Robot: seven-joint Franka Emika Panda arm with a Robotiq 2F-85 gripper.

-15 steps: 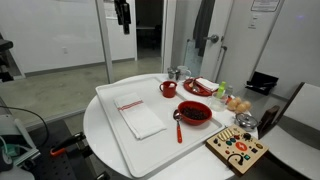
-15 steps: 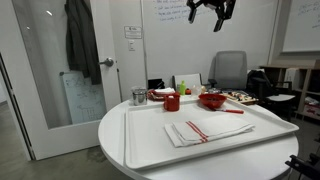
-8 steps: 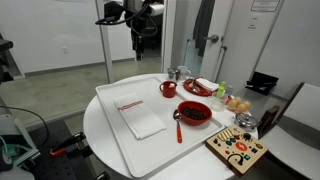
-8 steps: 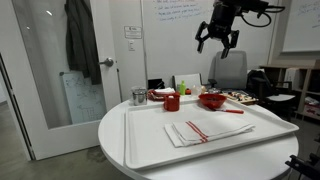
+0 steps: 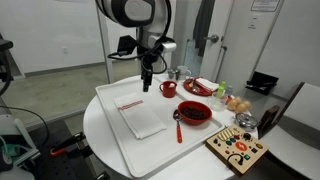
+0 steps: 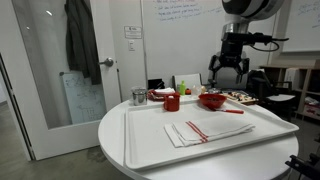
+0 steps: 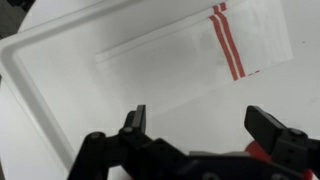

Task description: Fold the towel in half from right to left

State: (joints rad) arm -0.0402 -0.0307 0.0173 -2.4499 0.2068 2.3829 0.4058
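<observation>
The towel's plain short edge (image 5: 154, 132) (image 7: 120, 90), opposite the red stripes, is next for my gripper, which should go there and close near the middle of that edge.
The towel (image 5: 139, 115) is a flat white cloth with thin red stripes near one short edge. It lies on the white tray (image 5: 110, 130) in both exterior views (image 6: 200, 131). In the wrist view the towel (image 7: 190, 55) lies spread out below me, its stripes at the upper right. My gripper (image 5: 147, 77) hangs open and empty in the air above the tray, beside the towel's long edge on the red bowl's side. It also shows in an exterior view (image 6: 228, 76). In the wrist view my gripper (image 7: 197, 125) has its jaws wide apart with nothing between them.
A red cup (image 5: 168, 88), a red bowl (image 5: 194, 112) and a red spoon (image 5: 178, 125) sit at the tray's far side. A metal cup (image 6: 138, 96), a wooden toy board (image 5: 238, 148) and small items stand around the round table (image 5: 95, 140).
My arm has come down from high above the table but is still well above the tray, near the towel's long edge. The towel has not moved.
</observation>
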